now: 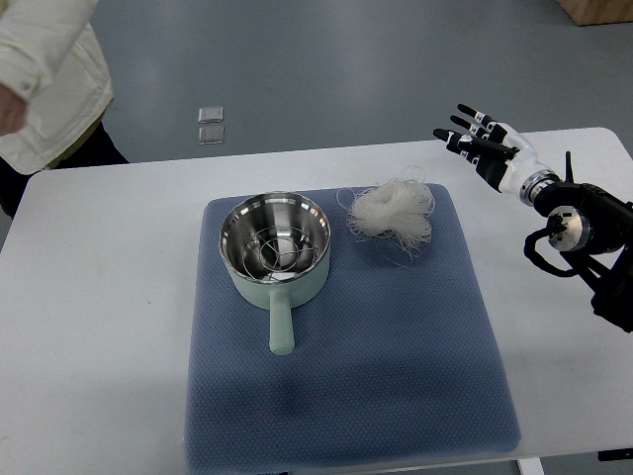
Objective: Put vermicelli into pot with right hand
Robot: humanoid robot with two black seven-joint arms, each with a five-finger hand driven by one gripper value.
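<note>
My right gripper is going to close on the thick middle of the vermicelli bundle (394, 208), next to the pale green pot.
A loose white bundle of vermicelli (394, 211) lies on the blue mat (396, 346), just right of the pot. The pale green pot (276, 252) has a shiny steel inside with a wire rack in it, and its handle (281, 327) points toward the near edge. My right hand (480, 141) hovers above the table to the right of the vermicelli, fingers spread and holding nothing. A clear gap separates it from the noodles. The left arm does not show.
The white table (99, 297) carries the mat. A person in a white jacket (49, 79) stands at the far left corner. Two small clear packets (210, 125) lie on the floor beyond the table.
</note>
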